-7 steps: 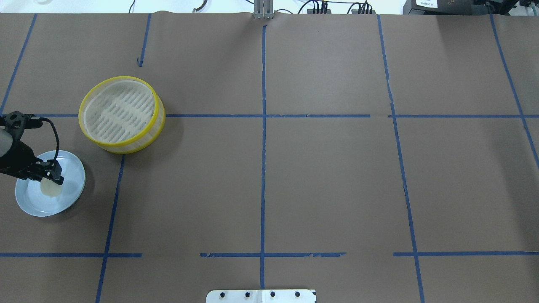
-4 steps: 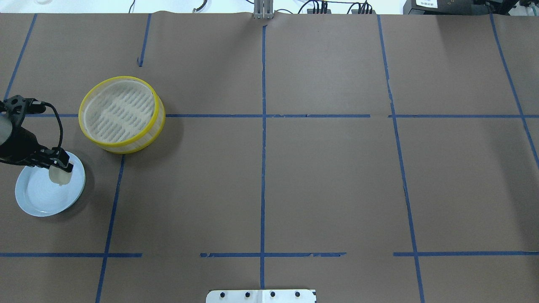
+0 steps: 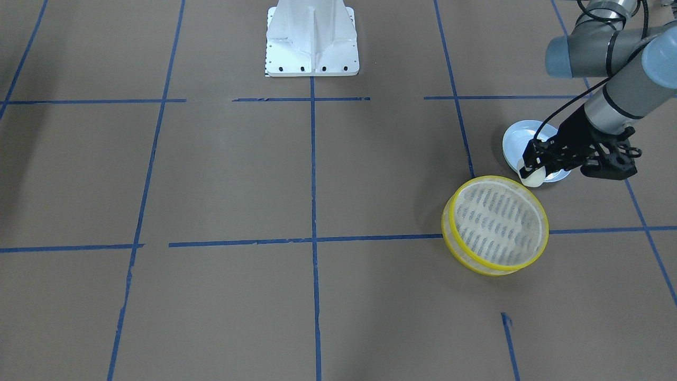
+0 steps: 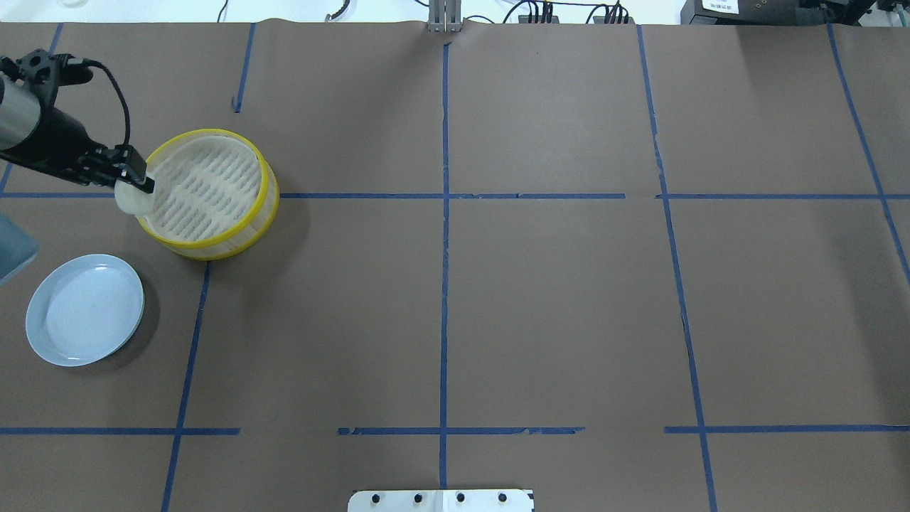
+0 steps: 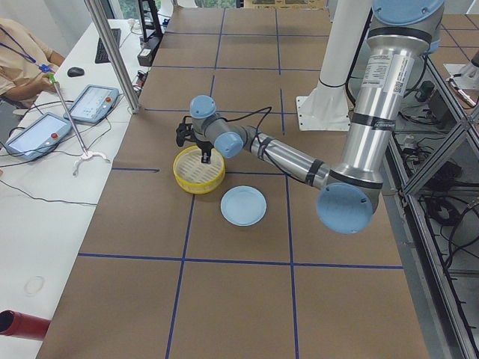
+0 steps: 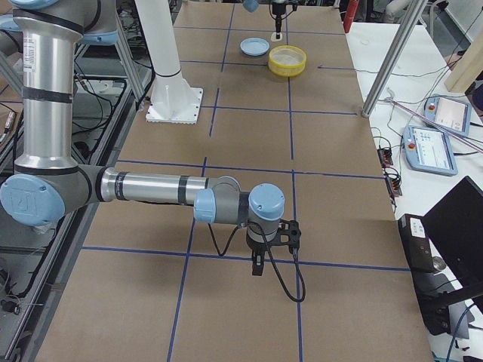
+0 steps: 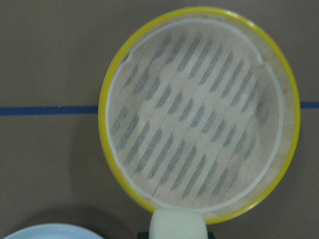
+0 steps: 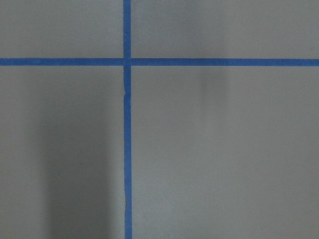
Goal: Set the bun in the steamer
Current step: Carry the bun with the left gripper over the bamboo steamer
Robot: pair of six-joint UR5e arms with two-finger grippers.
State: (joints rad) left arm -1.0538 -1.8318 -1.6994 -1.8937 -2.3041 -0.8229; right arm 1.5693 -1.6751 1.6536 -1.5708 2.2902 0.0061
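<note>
My left gripper is holding the bun, and I should let go of it at the middle of the steamer's slatted bottom (image 3: 496, 228) (image 7: 200, 114), inside the steamer's yellow rim.
My left gripper (image 4: 136, 183) is shut on the bun (image 4: 130, 201), a small cream-white lump, and holds it in the air over the near-left rim of the steamer (image 4: 206, 188). The front view shows the bun (image 3: 532, 178) between the steamer (image 3: 500, 222) and the plate. In the left wrist view the bun (image 7: 178, 225) sits at the bottom edge, just over the yellow rim of the steamer (image 7: 199, 119), whose slatted floor is bare. My right gripper (image 6: 258, 265) shows only in the right side view, low over the table, and I cannot tell its state.
The light blue plate (image 4: 84, 309) lies bare on the table to the left of and nearer than the steamer; it also shows in the front view (image 3: 515, 138). The white robot base (image 3: 312, 39) stands at the table's middle edge. Blue tape lines cross the brown table.
My left gripper has lifted the bun off the plate and carried it away from the robot to the steamer's rim. The plate now lies bare.
</note>
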